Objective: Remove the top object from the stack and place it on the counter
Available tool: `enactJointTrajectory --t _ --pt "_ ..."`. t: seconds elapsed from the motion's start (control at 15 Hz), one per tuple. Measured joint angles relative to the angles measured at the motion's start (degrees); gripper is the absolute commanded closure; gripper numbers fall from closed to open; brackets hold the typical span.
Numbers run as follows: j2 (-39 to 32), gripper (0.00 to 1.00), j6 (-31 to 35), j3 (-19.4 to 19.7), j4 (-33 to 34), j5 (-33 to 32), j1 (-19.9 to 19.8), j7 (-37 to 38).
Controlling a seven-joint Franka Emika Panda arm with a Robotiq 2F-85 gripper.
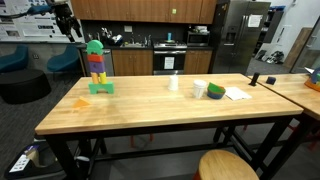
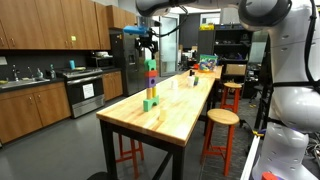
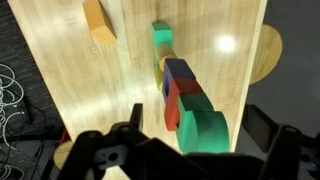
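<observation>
Only this bright green block should come off the green block below it. So my gripper should close on the top object's rounded upper part (image 1: 94,45) (image 3: 207,132).
The stack (image 1: 98,68) stands near one end of the light-wood counter (image 1: 170,115). It is a tower of orange-red, yellow and purple blocks on a flat green base. The top object, a bright green block with a rounded top (image 1: 94,46), sits on it, and it also shows in the other exterior view (image 2: 151,65). My gripper (image 2: 148,40) hangs above the stack, apart from it. In the wrist view the top object (image 3: 205,130) lies between my open fingers (image 3: 198,125), with the green base (image 3: 161,33) far below. The gripper holds nothing.
A loose orange block (image 1: 81,101) lies on the counter near the stack. Two white cups (image 1: 173,82), a green round container (image 1: 216,91) and a paper sheet (image 1: 236,93) sit further along. A wooden stool (image 1: 228,165) stands beside the counter.
</observation>
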State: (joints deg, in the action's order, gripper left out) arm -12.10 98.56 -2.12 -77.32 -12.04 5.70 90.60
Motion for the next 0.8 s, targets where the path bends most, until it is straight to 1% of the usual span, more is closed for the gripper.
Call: enactJointTrajectory --t 0.47,0.8 --pt "-1.43 0.00 3.02 0.68 1.38 -2.15 -0.34 -0.14" --pt "-2.39 0.00 4.05 1.64 1.52 -2.23 -1.16 -0.32"
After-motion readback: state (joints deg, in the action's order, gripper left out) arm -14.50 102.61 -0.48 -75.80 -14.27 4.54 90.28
